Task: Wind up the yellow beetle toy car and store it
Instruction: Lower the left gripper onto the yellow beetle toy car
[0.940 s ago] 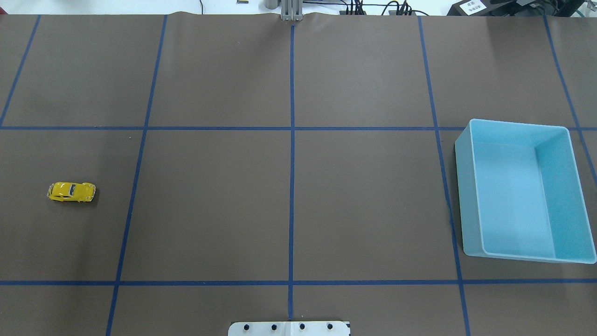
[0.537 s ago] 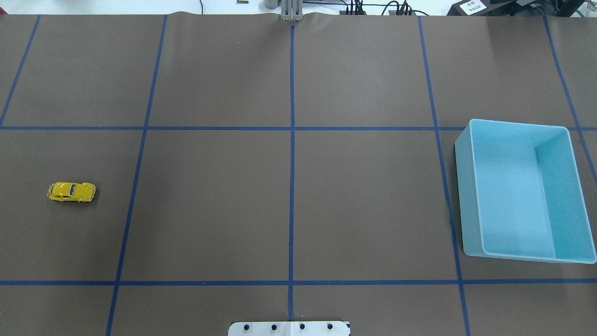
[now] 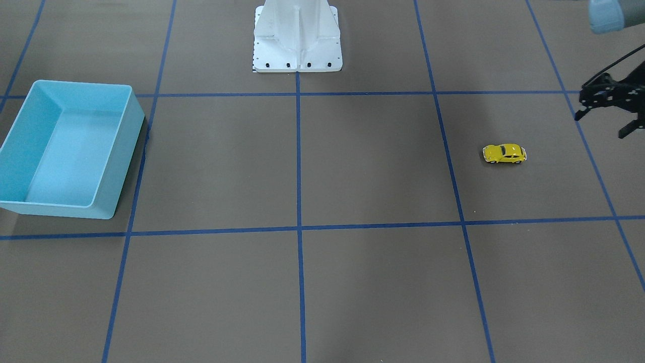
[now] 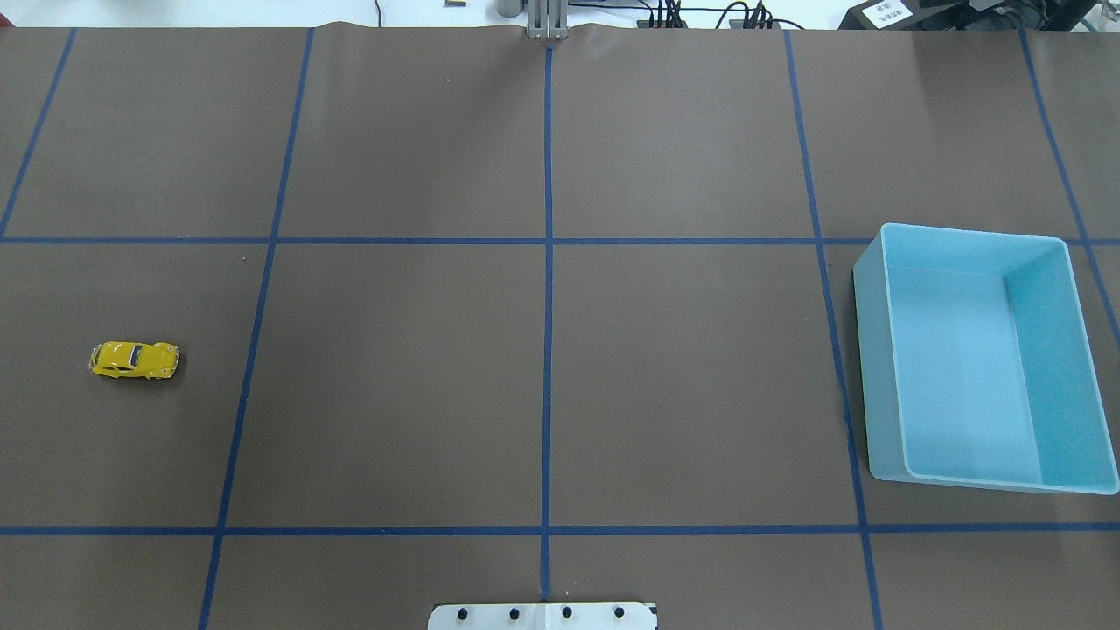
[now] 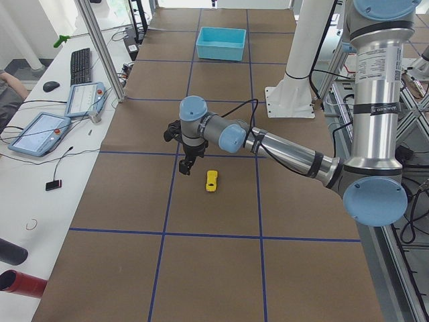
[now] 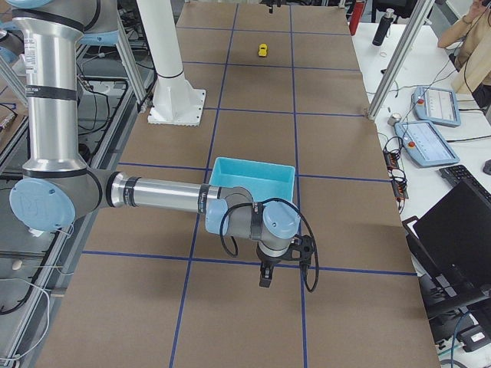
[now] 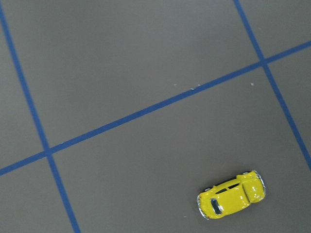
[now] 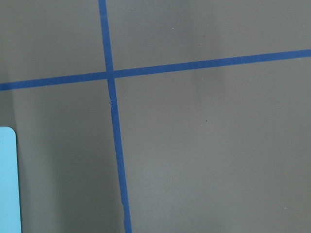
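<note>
The robot's left gripper needs to next move to the yellow beetle toy car and close on the sides of its cabin (image 3: 511,154) (image 7: 228,199), behind the hood.
The yellow beetle toy car (image 4: 134,360) stands on its wheels on the brown mat at the left. It also shows in the front view (image 3: 504,154), the left view (image 5: 212,180), far off in the right view (image 6: 262,50) and low right in the left wrist view (image 7: 232,195). My left gripper (image 3: 599,126) is open and empty, in the air beside the car, apart from it (image 5: 184,157). My right gripper (image 6: 280,268) hangs just outside the light blue bin (image 4: 871,367); it is open.
The bin (image 3: 123,166) is empty and stands on the right side of the table. The white robot base (image 3: 297,45) stands at the middle of my edge. Blue tape lines grid the mat. Operators' tablets (image 5: 40,131) lie beyond the far edge.
</note>
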Action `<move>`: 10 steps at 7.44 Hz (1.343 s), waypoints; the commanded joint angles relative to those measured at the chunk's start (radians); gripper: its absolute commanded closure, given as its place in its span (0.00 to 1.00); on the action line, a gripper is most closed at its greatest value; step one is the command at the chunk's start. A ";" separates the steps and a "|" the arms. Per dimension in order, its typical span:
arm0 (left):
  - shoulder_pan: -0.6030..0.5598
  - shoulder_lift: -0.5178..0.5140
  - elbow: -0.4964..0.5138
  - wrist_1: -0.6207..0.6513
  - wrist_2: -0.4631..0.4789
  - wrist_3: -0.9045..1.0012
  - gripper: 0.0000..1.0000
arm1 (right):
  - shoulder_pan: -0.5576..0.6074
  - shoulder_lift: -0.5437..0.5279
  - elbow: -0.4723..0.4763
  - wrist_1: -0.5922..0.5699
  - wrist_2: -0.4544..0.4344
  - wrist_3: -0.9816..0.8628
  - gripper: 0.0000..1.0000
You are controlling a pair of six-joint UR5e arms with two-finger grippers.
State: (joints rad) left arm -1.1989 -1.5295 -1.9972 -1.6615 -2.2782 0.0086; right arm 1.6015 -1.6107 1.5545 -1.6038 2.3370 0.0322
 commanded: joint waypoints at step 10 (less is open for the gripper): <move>0.321 -0.014 0.175 -0.310 0.192 0.688 0.00 | 0.000 -0.003 -0.011 -0.005 0.004 0.000 0.00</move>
State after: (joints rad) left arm -0.8878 -1.5418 -1.8411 -1.9649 -2.0747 0.6757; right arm 1.6015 -1.6104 1.5518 -1.6078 2.3414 0.0334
